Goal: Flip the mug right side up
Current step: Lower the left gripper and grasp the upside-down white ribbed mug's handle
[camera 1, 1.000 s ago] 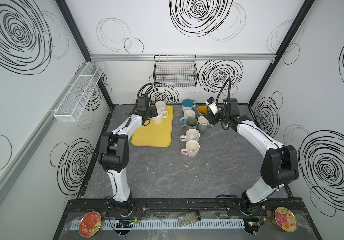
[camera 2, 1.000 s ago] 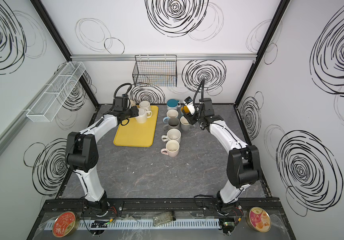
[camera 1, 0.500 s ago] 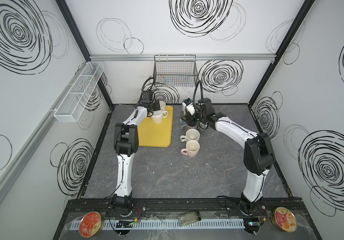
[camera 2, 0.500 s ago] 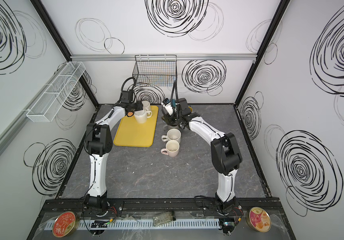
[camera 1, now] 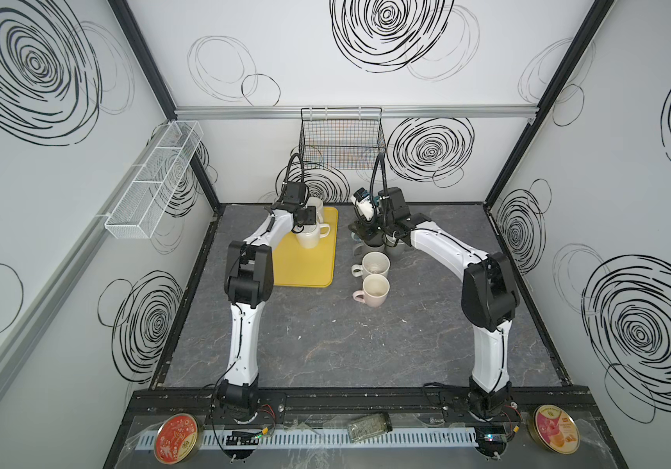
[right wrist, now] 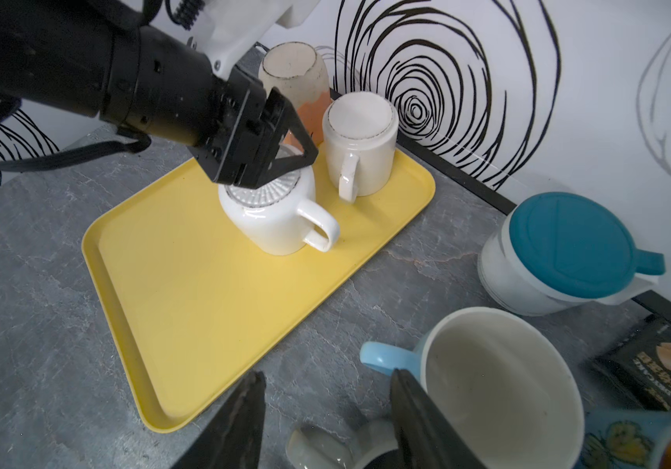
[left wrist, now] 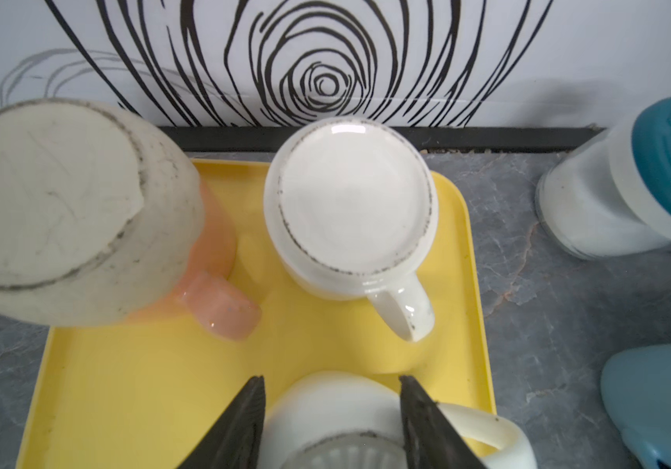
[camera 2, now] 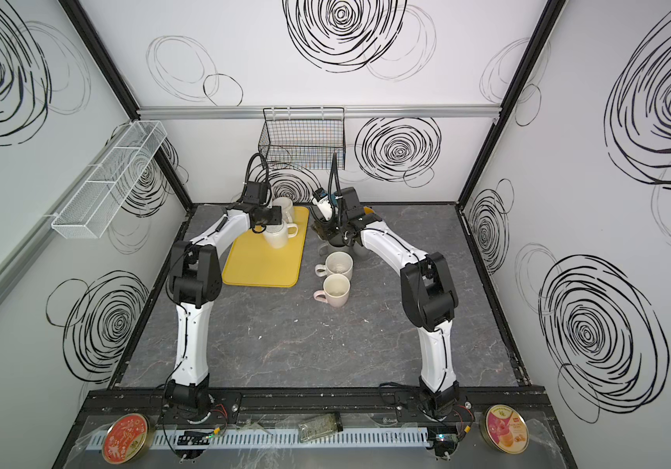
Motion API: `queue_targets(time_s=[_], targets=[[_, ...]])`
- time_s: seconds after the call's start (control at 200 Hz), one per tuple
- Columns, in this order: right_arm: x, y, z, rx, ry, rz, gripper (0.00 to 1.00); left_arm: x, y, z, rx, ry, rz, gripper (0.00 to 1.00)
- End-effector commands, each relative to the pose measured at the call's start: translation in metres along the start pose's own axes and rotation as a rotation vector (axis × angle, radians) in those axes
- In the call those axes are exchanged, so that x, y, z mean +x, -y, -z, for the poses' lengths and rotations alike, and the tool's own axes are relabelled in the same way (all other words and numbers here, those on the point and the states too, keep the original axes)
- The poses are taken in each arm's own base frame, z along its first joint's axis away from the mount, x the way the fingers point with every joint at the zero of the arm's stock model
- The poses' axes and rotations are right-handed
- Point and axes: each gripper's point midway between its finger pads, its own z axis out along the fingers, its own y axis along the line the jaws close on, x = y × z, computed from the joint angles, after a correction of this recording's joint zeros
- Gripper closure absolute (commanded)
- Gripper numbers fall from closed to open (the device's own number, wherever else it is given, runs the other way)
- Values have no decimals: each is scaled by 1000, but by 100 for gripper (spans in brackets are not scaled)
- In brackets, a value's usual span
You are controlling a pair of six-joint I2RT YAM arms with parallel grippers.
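Note:
The white mug with the ribbed base is next for my left gripper. I will move that gripper to the handle (camera 1: 325, 230) (left wrist: 513, 441) of this mug and close it there.
A white mug (right wrist: 273, 219) stands upside down on the yellow tray (right wrist: 212, 304), its ribbed base up and its handle toward the tray's right edge. My left gripper (right wrist: 281, 170) comes down over it, one finger against each side of the rounded base (left wrist: 338, 414); it is shut on the mug, which still rests on the tray. Both top views show the same hold (camera 1: 308, 237) (camera 2: 277, 236). My right gripper (right wrist: 330, 375) hangs open above the mug cluster right of the tray, with a grey mug's handle (right wrist: 313, 442) and part of its rim below the gap.
Two more upside-down mugs stand at the tray's back: a cream one (left wrist: 350, 195) and a speckled orange one (left wrist: 50, 203). A light blue mug (right wrist: 500, 390), a teal-lidded jar (right wrist: 561, 251) and a black box (right wrist: 658, 365) crowd the right gripper. Two upright mugs (camera 1: 375, 264) (camera 1: 374, 289) stand nearer.
The right gripper has swung left, from the right of the mug cluster to above its left part. The left jaws have narrowed a little onto the white mug.

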Motion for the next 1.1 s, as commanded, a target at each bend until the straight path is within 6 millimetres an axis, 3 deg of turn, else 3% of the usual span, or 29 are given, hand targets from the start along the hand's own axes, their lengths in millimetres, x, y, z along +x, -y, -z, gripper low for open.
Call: queue_targets(time_s=[0.0, 0.25, 0.37, 0.45, 0.595, 0.705, 0.796, 0.936, 1.096], targets=[[-3, -8, -4, -24, -4, -14, 46, 29, 10, 17, 8, -83, -54, 46], [-4, -37, -27, -69, -25, 7, 47, 79, 15, 50, 50, -142, -46, 49], [2, -52, -43, -84, -57, 26, 47, 92, 10, 72, 52, -132, -49, 49], [12, -53, -60, -74, -94, 1, 47, 88, 3, 92, 30, -104, -41, 45], [24, -58, -88, -97, -181, -56, 50, 62, 1, 136, 30, 1, -35, 41], [27, -69, -99, -120, -218, -59, 53, 64, -6, 159, 21, 31, -4, 41], [33, -80, -101, -141, -240, -57, 56, 85, -14, 167, 20, 26, 56, 42], [49, -93, -97, -158, -297, -60, 61, 136, -22, 168, 32, -17, 165, 46], [66, -113, -93, -201, -344, -67, 65, 178, -17, 163, 94, -38, 268, 52]])
